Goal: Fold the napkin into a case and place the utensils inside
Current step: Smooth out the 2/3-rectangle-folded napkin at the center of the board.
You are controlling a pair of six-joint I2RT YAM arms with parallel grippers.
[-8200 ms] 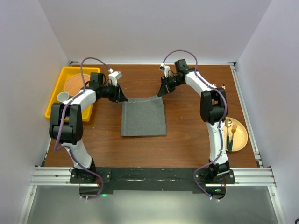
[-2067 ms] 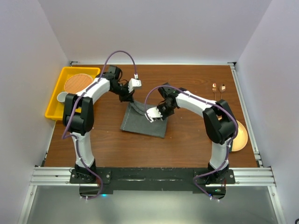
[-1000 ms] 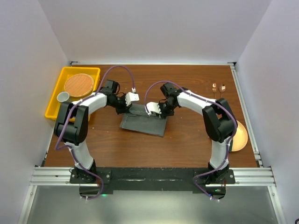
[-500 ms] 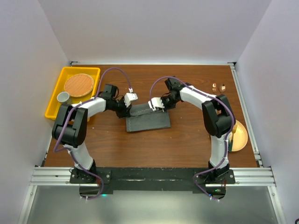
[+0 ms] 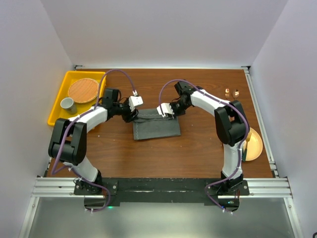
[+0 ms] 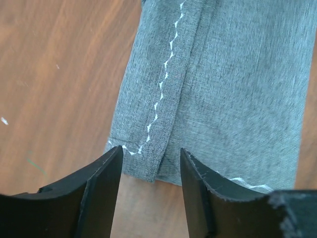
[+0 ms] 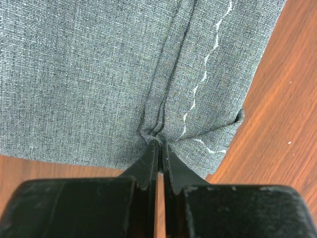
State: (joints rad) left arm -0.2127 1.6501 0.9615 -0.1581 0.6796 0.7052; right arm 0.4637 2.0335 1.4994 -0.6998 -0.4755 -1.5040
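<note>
Next, I turn my left gripper in line with the napkin's fold, which runs slanted across its open fingertips, and pinch its loose end (image 6: 154, 166).
The dark grey napkin (image 5: 156, 127) lies folded into a short wide strip on the table's middle. It fills the left wrist view (image 6: 223, 89) and the right wrist view (image 7: 89, 74), showing its white stitched hem. My left gripper (image 5: 132, 113) is at the strip's left end, open and empty (image 6: 148, 166), with the cloth's end edge just ahead of the jaws. My right gripper (image 5: 167, 112) is shut on a pinched fold at the strip's far right edge (image 7: 159, 144). Two copper utensils (image 5: 232, 93) lie at the far right, their handles partly hidden by the right arm.
A yellow tray (image 5: 58, 109) at the far left holds a round woven mat (image 5: 82, 90) and a small grey cup (image 5: 67, 103). A yellow-orange plate (image 5: 253, 145) sits at the right edge, partly behind the right arm.
The napkin has gone from a large square to a folded strip. In the last half second the left arm has drawn back a little to the left; the right gripper stays on the fold.
</note>
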